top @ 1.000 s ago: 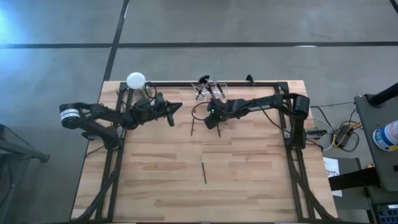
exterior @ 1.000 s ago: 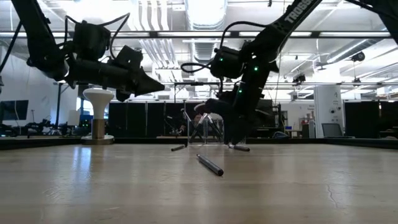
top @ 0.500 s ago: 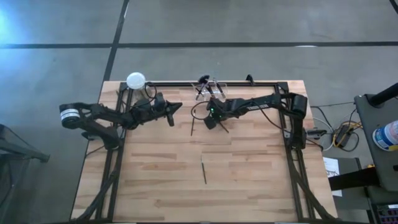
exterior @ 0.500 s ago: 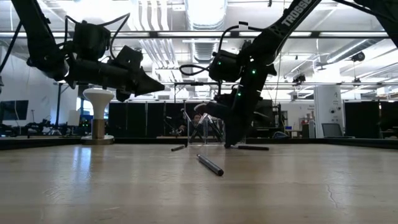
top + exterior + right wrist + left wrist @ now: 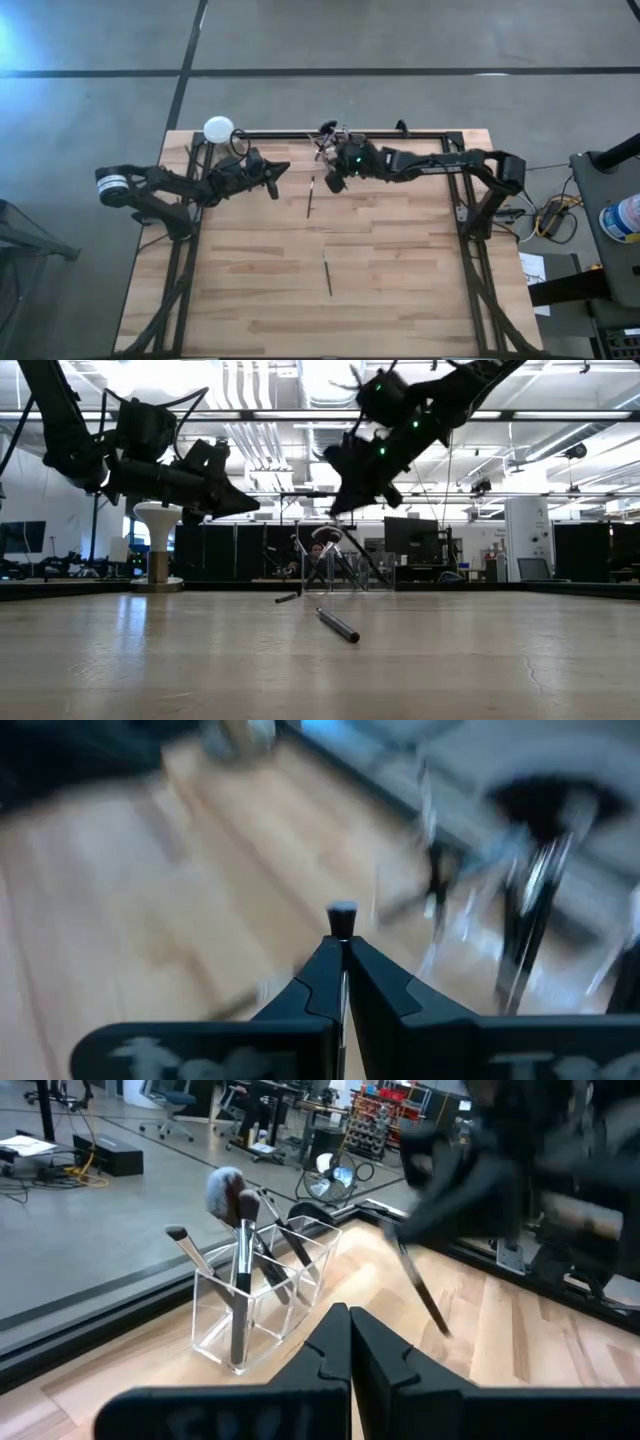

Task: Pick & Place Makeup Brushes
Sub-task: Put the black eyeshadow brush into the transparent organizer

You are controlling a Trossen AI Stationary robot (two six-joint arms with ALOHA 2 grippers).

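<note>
The handle of the brush slants back under my right gripper, so I should set the brush down, grab it by its handle (image 5: 438, 1318) and hand it over to my left gripper.
My right gripper (image 5: 328, 184) hangs above the table beside a clear holder (image 5: 262, 1295) and is shut on a thin dark makeup brush (image 5: 420, 1285). The holder stands near the far edge with several brushes upright in it. Two more brushes lie flat on the wood, one near the holder (image 5: 310, 197) and one mid-table (image 5: 327, 277). My left gripper (image 5: 287, 167) hovers left of the holder, shut and empty, pointing level toward it. My right gripper pinches the brush between its two fingers, which slant down from the table's right. A short end of the brush (image 5: 342, 914) sticks out past the fingertips. The long part (image 5: 425, 1295) hangs slanting below them, clear of the table.
A white ball-topped stand (image 5: 218, 129) rises at the far left corner. A black frame rail (image 5: 400, 134) runs along the far edge behind the holder. Bare wood stretches across the near half of the table around the mid-table brush (image 5: 338, 625).
My right gripper has shut on a brush lying on the table near the holder. It has then risen and tipped toward level, drawing toward the far edge. The brush has left the wood and now hangs slanting from the fingers.
</note>
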